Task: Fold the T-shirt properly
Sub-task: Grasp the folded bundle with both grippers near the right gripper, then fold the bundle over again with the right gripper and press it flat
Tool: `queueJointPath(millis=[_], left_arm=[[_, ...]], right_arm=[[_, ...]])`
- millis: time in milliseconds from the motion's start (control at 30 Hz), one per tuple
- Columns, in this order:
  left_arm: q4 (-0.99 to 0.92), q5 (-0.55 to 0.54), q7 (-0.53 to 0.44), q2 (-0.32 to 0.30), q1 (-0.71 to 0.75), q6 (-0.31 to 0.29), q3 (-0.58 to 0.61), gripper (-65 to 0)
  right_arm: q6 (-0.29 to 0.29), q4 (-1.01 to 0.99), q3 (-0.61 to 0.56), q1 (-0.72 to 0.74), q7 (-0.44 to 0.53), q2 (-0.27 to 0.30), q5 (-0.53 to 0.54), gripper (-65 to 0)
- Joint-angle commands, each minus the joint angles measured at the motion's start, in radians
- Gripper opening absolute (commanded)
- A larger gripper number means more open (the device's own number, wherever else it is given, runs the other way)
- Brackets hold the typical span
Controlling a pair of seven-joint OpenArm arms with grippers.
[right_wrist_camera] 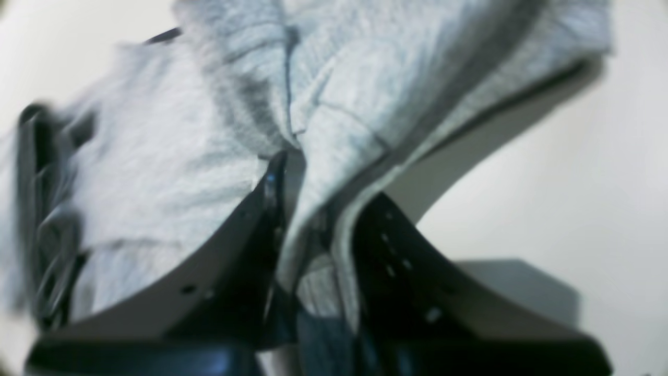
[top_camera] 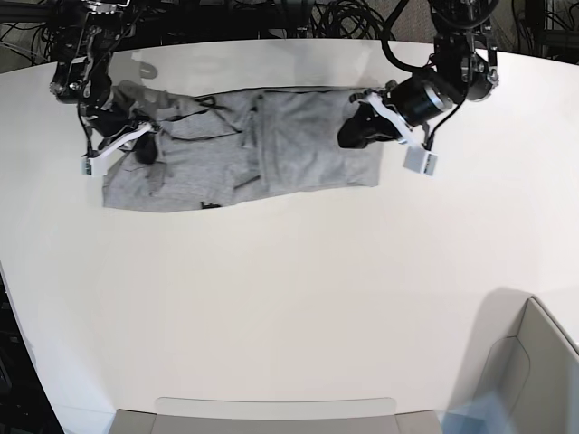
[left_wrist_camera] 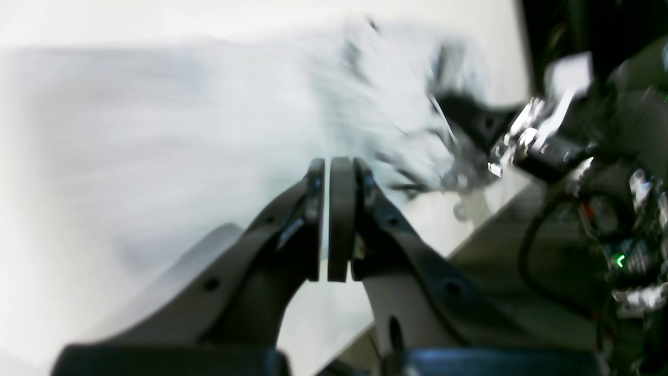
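My right gripper is to let go of the T-shirt's rumpled end on the smooth flat part of the shirt (top_camera: pixel 291 181), by that part's far edge.
The heather-grey T-shirt (top_camera: pixel 303 158) lies spread lengthwise across the far part of the white table (top_camera: pixel 289 298), rumpled at its left end. My right gripper (top_camera: pixel 142 149) is at that left end. In the right wrist view its fingers stand close on either side of a bunched fold of the T-shirt (right_wrist_camera: pixel 156 156), and the right gripper (right_wrist_camera: pixel 318 180) is shut on it. My left gripper (top_camera: pixel 351 136) hovers over the shirt's right end. In the blurred left wrist view the left gripper (left_wrist_camera: pixel 329 164) is shut with no cloth showing between its pads, and the T-shirt (left_wrist_camera: pixel 365 94) lies beyond.
A grey bin (top_camera: pixel 534 362) stands at the near right corner, and a flat grey tray (top_camera: pixel 271 411) lies along the near edge. Cables hang behind the table's far edge. The other arm (left_wrist_camera: pixel 548 141) shows at the right of the left wrist view.
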Motion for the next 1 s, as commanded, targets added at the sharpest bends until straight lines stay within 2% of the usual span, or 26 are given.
queueJointPath(millis=[0,67,167,267,333,500,667,800,867,967], left_arm=[[-0.002,-0.025,-0.01,-0.009,0.004,-0.001,-0.035,-63.8],[-0.023,-0.026,-0.006,-0.009,0.008,-0.001,-0.088,-63.8],[-0.054,-0.026,0.002,-0.011,0.016,0.004,-0.183,-63.8],[-0.08,-0.026,0.005,-0.028,0.016,0.005,-0.262,-63.8],[-0.101,-0.026,0.028,-0.055,0.016,0.005,-0.288,-63.8],[-0.157,-0.026,0.043,-0.085,0.016,0.005,-0.363,-63.8],[-0.18,-0.026,0.043,-0.085,0.016,0.007,-0.401,-63.8],[-0.18,-0.025,0.043,-0.086,0.017,0.007,-0.417,-63.8],[-0.18,-0.025,0.043,-0.086,0.017,0.007,-0.423,-63.8],[-0.181,-0.025,0.043,-0.086,0.017,0.007,-0.424,-63.8]], right_arm=[[-0.03,0.017,0.003,0.003,0.006,0.025,-0.018,-65.0],[-0.071,0.03,0.001,0.005,0.009,0.049,-0.055,-65.0],[-0.106,0.107,0.001,0.017,0.004,0.048,-0.164,-65.0],[-0.126,0.234,-0.039,0.022,-0.002,0.002,-0.284,-65.0],[-0.128,0.31,-0.082,0.025,-0.049,-0.029,-0.351,-65.0],[-0.128,0.488,-0.269,0.039,-0.148,-0.136,-0.58,-65.0],[-0.128,0.512,-0.504,0.049,-0.158,-0.218,-0.901,-65.0],[-0.128,0.512,-0.679,0.049,-0.158,-0.27,-1.099,-65.0],[-0.128,0.508,-0.74,0.051,-0.158,-0.298,-1.157,-65.0],[-0.128,0.478,-0.792,0.054,-0.16,-0.324,-1.182,-65.0]])
